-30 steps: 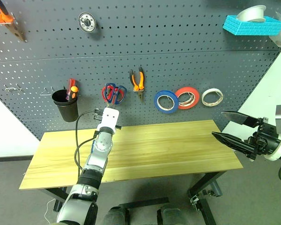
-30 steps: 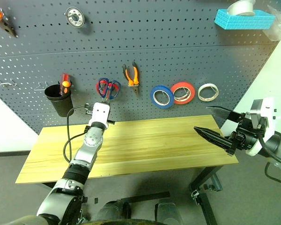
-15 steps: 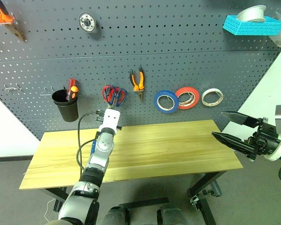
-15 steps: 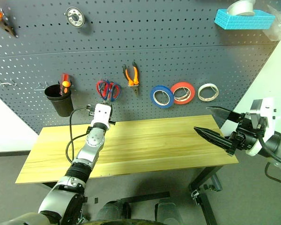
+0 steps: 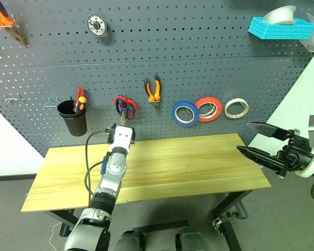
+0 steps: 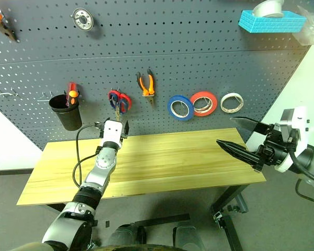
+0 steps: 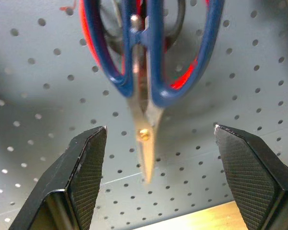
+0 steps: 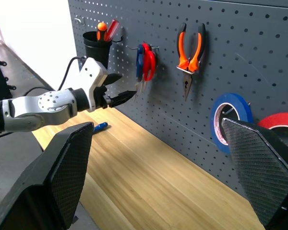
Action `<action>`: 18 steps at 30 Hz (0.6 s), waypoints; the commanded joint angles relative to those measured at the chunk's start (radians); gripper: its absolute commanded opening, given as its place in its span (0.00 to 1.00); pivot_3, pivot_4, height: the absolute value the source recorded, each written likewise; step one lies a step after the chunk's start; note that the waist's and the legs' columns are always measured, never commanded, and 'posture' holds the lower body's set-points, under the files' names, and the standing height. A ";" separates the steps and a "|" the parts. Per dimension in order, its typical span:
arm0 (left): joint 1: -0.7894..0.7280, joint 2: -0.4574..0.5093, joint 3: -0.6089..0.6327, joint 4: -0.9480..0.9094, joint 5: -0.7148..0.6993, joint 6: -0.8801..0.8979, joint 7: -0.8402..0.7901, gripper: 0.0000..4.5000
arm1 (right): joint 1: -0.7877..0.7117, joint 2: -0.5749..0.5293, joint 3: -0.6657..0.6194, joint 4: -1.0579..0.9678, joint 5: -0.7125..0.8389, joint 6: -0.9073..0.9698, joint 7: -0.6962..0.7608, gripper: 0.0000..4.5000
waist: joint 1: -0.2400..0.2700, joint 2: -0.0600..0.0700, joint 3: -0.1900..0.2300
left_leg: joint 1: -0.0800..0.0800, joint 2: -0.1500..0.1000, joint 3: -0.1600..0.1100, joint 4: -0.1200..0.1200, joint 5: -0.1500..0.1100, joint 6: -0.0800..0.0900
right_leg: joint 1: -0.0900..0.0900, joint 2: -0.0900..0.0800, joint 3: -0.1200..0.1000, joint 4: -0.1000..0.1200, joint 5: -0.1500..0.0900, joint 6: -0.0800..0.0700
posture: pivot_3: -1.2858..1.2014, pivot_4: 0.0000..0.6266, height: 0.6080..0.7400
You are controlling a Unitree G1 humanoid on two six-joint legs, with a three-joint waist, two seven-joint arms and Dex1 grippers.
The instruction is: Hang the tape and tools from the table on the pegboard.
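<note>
Next, my left gripper grips the small blue-handled screwdriver that lies on the table, closing at the screwdriver handle's end (image 5: 102, 172) next to its metal rod.
The dark blue-handled scissors (image 7: 145, 96) hang blade-down on a pegboard (image 5: 209, 63) hook, in front of red-handled scissors (image 5: 130, 104). My left gripper (image 5: 123, 127) is open just below them, its jaws wide apart on either side of the blade without touching it. The orange-handled pliers (image 5: 154, 90) and the blue tape (image 5: 186, 113) hang on the board further right. A small blue-handled screwdriver (image 8: 100, 126) lies on the table (image 5: 199, 162) beside my left forearm. My right gripper (image 5: 243, 137) is open and empty, held off the table's right end.
A black cup (image 5: 73, 116) with red and orange screwdrivers hangs left of the scissors. A red tape roll (image 5: 209, 109) and a white roll (image 5: 236, 108) hang right of the blue one. A blue tray (image 5: 281, 27) sits high on the right.
My left gripper has opened and let go of the scissors, which now hang straight on the hook. The hand has drawn back a little and lower. The right arm has not moved.
</note>
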 commanded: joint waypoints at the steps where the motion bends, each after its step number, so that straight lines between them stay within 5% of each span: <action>1: 0.082 0.015 -0.009 -0.151 0.023 0.024 -0.012 0.83 | -0.007 -0.004 -0.017 -0.012 -0.003 -0.015 0.000 1.00 | -0.001 0.001 0.000 | 0.000 0.000 0.000 0.000 0.000 0.000 | 0.000 0.000 0.000 0.000 0.000 0.000 | 0.44 0.01 0.82; 9: 0.264 -0.002 -0.008 -0.378 0.036 0.174 -0.020 0.83 | -0.007 -0.003 -0.014 -0.018 0.002 -0.014 0.007 1.00 | 0.001 0.001 0.000 | 0.000 0.000 -0.001 0.001 -0.001 -0.002 | 0.001 -0.001 0.000 0.000 0.000 0.000 | 0.44 0.03 0.82; 18: 0.191 0.011 0.107 -0.272 -0.024 0.357 0.017 0.83 | -0.029 0.000 -0.016 -0.033 0.031 -0.021 0.021 1.00 | 0.001 0.001 0.000 | 0.001 0.000 -0.001 0.001 -0.002 -0.002 | 0.001 0.000 -0.001 0.000 0.000 0.000 | 0.44 0.03 0.82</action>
